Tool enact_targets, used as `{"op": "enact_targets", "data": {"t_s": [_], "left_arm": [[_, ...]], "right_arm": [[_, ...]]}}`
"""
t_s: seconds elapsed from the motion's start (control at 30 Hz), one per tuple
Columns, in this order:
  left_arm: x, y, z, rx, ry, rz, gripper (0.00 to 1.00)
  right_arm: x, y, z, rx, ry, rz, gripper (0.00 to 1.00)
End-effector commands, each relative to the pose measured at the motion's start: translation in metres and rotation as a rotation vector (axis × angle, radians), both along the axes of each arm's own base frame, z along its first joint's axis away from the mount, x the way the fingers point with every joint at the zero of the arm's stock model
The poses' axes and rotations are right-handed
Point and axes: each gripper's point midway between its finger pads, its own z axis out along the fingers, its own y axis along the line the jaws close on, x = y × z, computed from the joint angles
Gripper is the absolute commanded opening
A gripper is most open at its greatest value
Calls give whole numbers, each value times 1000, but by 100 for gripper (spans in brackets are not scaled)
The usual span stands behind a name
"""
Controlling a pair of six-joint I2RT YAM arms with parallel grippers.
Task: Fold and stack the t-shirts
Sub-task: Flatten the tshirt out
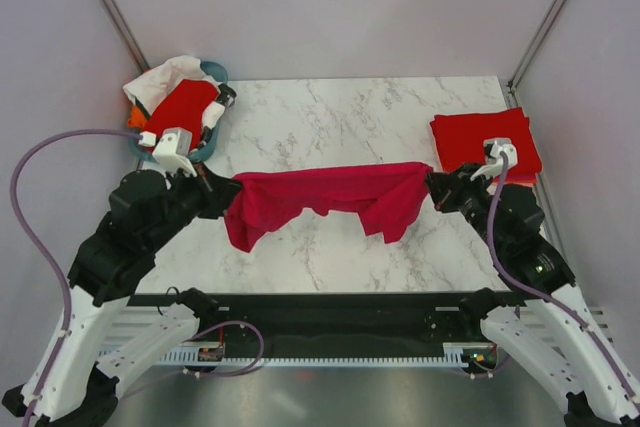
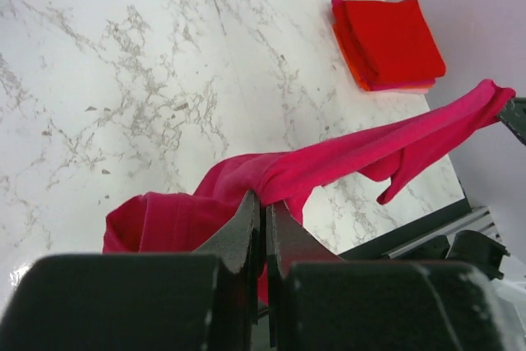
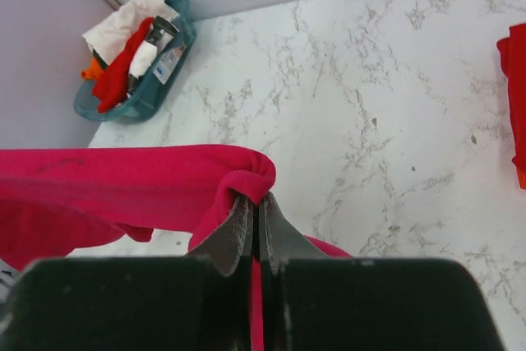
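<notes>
My left gripper will lay down the crimson-pink t-shirt, as it hangs there in bunched folds, and then take its drooping near edge (image 1: 248,245).
A crimson-pink t-shirt (image 1: 330,192) hangs stretched between my two grippers above the marble table, its ends drooping at left and right. My left gripper (image 1: 228,190) is shut on its left end (image 2: 246,182). My right gripper (image 1: 434,185) is shut on its right end (image 3: 246,182). A stack of folded red t-shirts (image 1: 485,142) lies at the table's right edge, just behind my right gripper; it also shows in the left wrist view (image 2: 386,43). Another red t-shirt (image 1: 180,105) lies in the teal basket (image 1: 214,143) at the back left.
The teal basket (image 3: 136,104) also holds white cloth (image 1: 160,77) and small items. Metal frame posts (image 1: 110,7) stand at the back corners. A black rail (image 1: 320,312) runs along the near table edge between the arm bases.
</notes>
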Motion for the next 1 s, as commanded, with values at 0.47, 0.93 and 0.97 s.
{"op": "enact_targets", "data": {"t_s": [0.47,0.93,0.97], "left_arm": [[-14,-8,-8,19,86,-79,2],[154,-15,-112,157,301,169,12],[162,-11,-120,175,318,193,24]], "right_arm": [[-20,-5,-8,-3,66,19,12],[57,15,-110,-169,374,-92,70],[55,18,-117,-169,384,-71,70]]}}
